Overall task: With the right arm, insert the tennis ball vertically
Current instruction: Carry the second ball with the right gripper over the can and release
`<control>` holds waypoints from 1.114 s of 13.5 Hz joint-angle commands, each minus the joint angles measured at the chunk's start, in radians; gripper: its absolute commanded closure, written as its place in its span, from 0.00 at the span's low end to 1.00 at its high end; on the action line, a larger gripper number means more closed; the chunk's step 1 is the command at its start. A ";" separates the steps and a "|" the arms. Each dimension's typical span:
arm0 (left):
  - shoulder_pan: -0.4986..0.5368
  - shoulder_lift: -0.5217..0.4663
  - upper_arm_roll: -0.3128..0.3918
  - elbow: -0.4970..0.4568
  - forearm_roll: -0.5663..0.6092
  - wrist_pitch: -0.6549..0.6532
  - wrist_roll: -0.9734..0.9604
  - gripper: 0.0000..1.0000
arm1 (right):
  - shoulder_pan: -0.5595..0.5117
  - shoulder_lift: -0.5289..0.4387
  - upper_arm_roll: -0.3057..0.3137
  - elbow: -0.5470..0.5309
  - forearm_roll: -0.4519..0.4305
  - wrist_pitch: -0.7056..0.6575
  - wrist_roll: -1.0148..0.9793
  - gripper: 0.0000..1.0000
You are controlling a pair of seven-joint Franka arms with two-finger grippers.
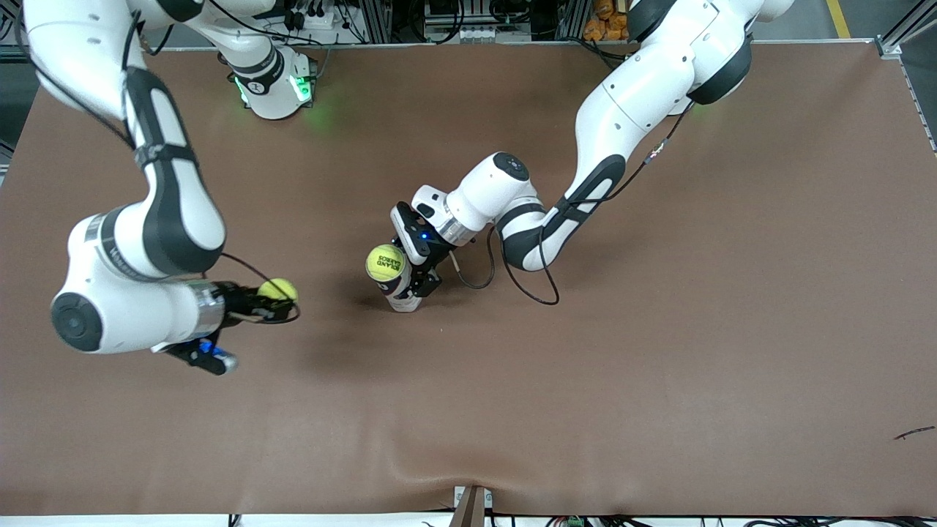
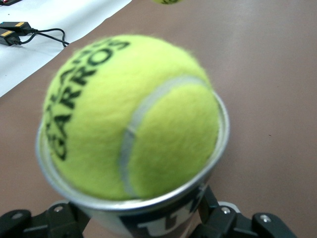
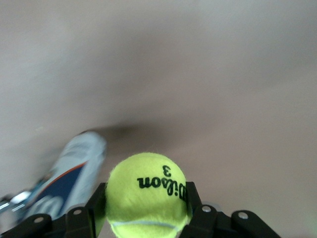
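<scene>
The right gripper needs to release its yellow tennis ball, still held above the brown table, in the opening of the can [image 1: 387,267] that my left gripper holds.
My right gripper [image 1: 277,301] is shut on a yellow tennis ball [image 1: 278,290] and holds it above the brown table, apart from the can. In the right wrist view the ball [image 3: 147,193], marked Wilson 3, sits between the fingers [image 3: 195,198]. My left gripper [image 1: 419,272] is shut on a white and dark tennis ball can [image 1: 401,294], held open end up. A second yellow ball [image 1: 386,262] sits in the can's mouth. In the left wrist view this ball [image 2: 129,114] fills the metal rim [image 2: 218,163].
The right arm's base [image 1: 274,88] with a green light stands at the table's back edge. A small dark scrap [image 1: 913,433] lies near the front edge at the left arm's end. Cables [image 2: 44,33] lie on a white surface off the table.
</scene>
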 commanded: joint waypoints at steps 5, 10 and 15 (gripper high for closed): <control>-0.007 -0.013 0.013 -0.012 0.000 0.031 -0.015 0.15 | 0.021 -0.023 0.160 0.070 0.110 -0.011 0.386 1.00; -0.008 -0.013 0.013 -0.010 -0.002 0.032 -0.015 0.26 | 0.062 -0.017 0.160 0.047 0.093 0.020 0.391 1.00; -0.008 -0.012 0.013 -0.012 -0.002 0.032 -0.015 0.15 | 0.084 -0.010 0.160 -0.045 0.026 0.118 0.383 1.00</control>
